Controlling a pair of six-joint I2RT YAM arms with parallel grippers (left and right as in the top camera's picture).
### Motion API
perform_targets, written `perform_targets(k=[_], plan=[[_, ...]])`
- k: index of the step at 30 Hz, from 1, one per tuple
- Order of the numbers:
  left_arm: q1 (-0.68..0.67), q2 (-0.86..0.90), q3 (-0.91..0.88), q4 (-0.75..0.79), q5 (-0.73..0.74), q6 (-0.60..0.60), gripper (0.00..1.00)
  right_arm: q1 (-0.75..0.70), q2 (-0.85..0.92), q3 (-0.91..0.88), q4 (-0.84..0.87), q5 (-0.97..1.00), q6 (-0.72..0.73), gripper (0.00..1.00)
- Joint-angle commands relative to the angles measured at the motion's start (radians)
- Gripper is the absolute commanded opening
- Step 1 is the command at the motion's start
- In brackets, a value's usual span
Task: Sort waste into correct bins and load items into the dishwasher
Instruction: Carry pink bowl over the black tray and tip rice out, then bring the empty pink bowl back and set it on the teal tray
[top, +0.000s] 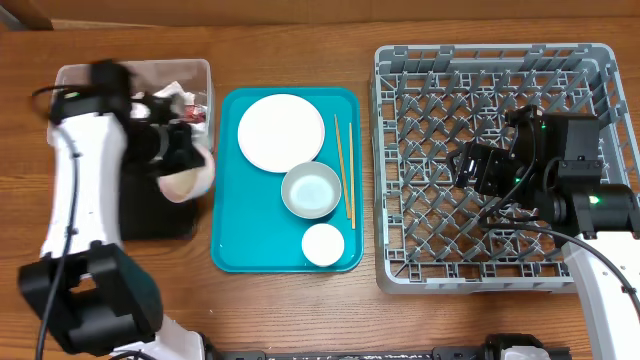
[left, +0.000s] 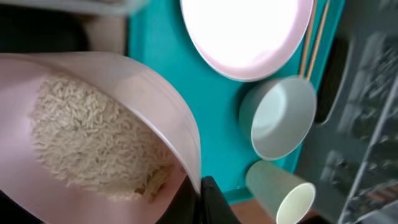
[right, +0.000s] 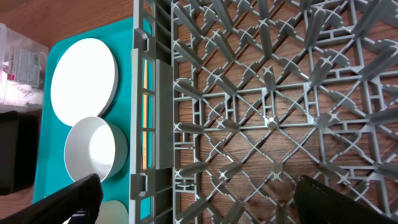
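Note:
The pink bowl will go down from my left gripper onto the teal tray (top: 256, 226), where I need to set it next to the pale grey bowl, toward the black tray.
My left gripper (left: 202, 196) is shut on the rim of a pink bowl (top: 187, 180) that holds loose rice (left: 87, 137). The bowl is tilted above the black tray (top: 150, 218). The clear tub (top: 130, 75) behind it holds crumpled napkins and a red wrapper (top: 192, 108). On the teal tray (top: 232, 240) sit a white plate (top: 281, 132), a pale grey bowl (top: 311, 190), a small cup (top: 323, 244) and two chopsticks (top: 345, 170). My right gripper (right: 199, 199) is open and empty above the grey dish rack (top: 400, 160).
The rack fills the right half of the wooden table, with its left wall next to the teal tray. In the right wrist view the plate (right: 84, 78) and grey bowl (right: 93, 149) lie just beyond the rack wall (right: 155, 112).

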Motion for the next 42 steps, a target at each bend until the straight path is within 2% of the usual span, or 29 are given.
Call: perform_targets(k=[1, 8, 13, 18, 21, 24, 30, 35, 37, 42], plan=[[0.138, -0.034, -0.044, 0.058, 0.292, 0.085, 0.04, -0.006, -0.003, 0.022, 0.005, -0.02, 0.001, 1.0], [0.33, -0.032, -0.25, 0.251, 0.528, 0.089, 0.04, -0.006, -0.003, 0.022, -0.013, -0.021, 0.001, 1.0], [0.433, -0.031, -0.371, 0.406, 0.777, 0.087, 0.04, -0.006, -0.003, 0.022, -0.018, -0.022, 0.001, 1.0], [0.511, -0.028, -0.378, 0.425, 0.989, 0.068, 0.04, -0.006, -0.003, 0.022, -0.017, -0.039, 0.001, 1.0], [0.542, -0.028, -0.378, 0.427, 1.061, 0.038, 0.04, -0.006, -0.003, 0.022, -0.017, -0.039, 0.001, 1.0], [0.556, -0.028, -0.379, 0.428, 1.101, -0.01, 0.04, -0.006, -0.003, 0.022, -0.017, -0.039, 0.001, 1.0], [0.562, -0.028, -0.378, 0.498, 1.107, -0.241, 0.04, -0.005, -0.003, 0.022, -0.017, -0.039, 0.001, 1.0], [0.562, -0.028, -0.378, 0.529, 1.11, -0.29, 0.04, -0.005, -0.003, 0.022, -0.018, -0.039, 0.001, 1.0], [0.561, -0.028, -0.378, 0.529, 1.11, -0.352, 0.04, -0.005, -0.003, 0.022, -0.018, -0.039, 0.001, 1.0], [0.561, -0.028, -0.376, 0.583, 1.101, -0.353, 0.04, -0.005, -0.003, 0.022, -0.018, -0.039, 0.001, 1.0]])
